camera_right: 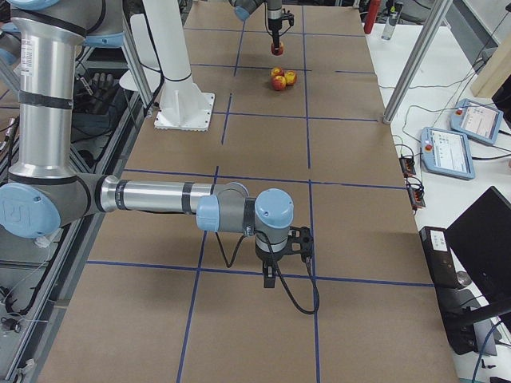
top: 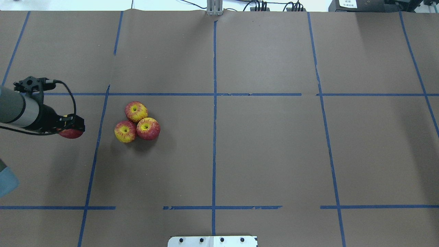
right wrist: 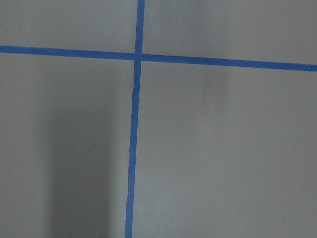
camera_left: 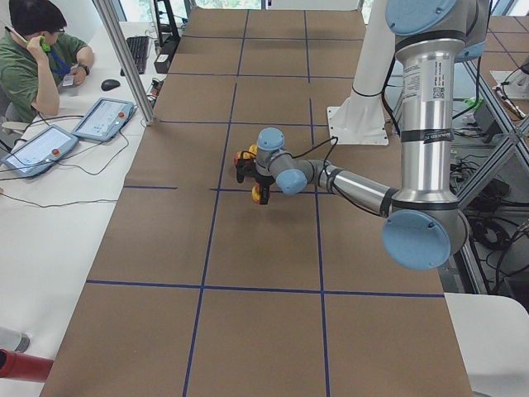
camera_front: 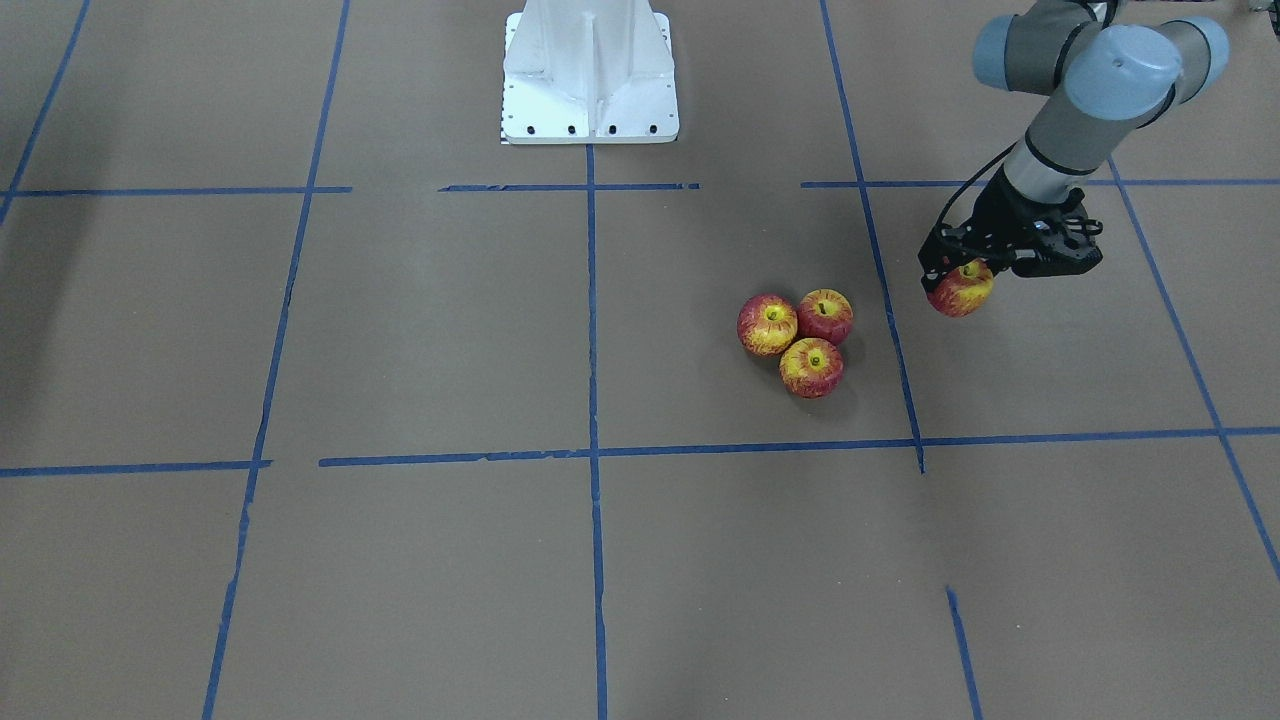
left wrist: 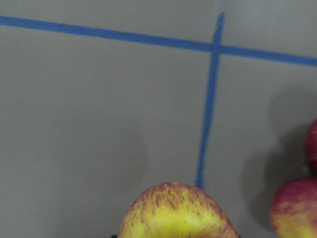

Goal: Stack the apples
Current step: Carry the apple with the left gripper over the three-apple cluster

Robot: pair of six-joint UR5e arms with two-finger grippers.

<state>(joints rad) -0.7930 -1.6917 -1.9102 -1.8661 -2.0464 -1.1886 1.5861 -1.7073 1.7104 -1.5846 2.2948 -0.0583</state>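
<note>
My left gripper will let go of the held apple on top of the three [camera_front: 819, 317] touching apples, over their middle. It is now above the table beside the cluster.
Three red-and-yellow apples sit touching in a triangle on the brown table, stem dimples up [camera_front: 767, 324] [camera_front: 825, 315] [camera_front: 811, 367]; they also show in the overhead view [top: 136, 111] [top: 125, 131] [top: 148, 128]. My left gripper [camera_front: 958, 278] is shut on a fourth apple [camera_front: 962, 291], held above the table beside the cluster, across a blue tape line from it. The held apple fills the bottom of the left wrist view [left wrist: 176, 213]. My right gripper [camera_right: 271, 275] shows only in the exterior right view, far from the apples; I cannot tell if it is open or shut.
The white robot base [camera_front: 590, 75] stands at the table's edge. Blue tape lines [top: 214, 113] grid the brown paper. An operator [camera_left: 33, 58] sits at a side table with tablets [camera_left: 103, 118]. A metal pole [camera_left: 128, 58] stands at that table's corner.
</note>
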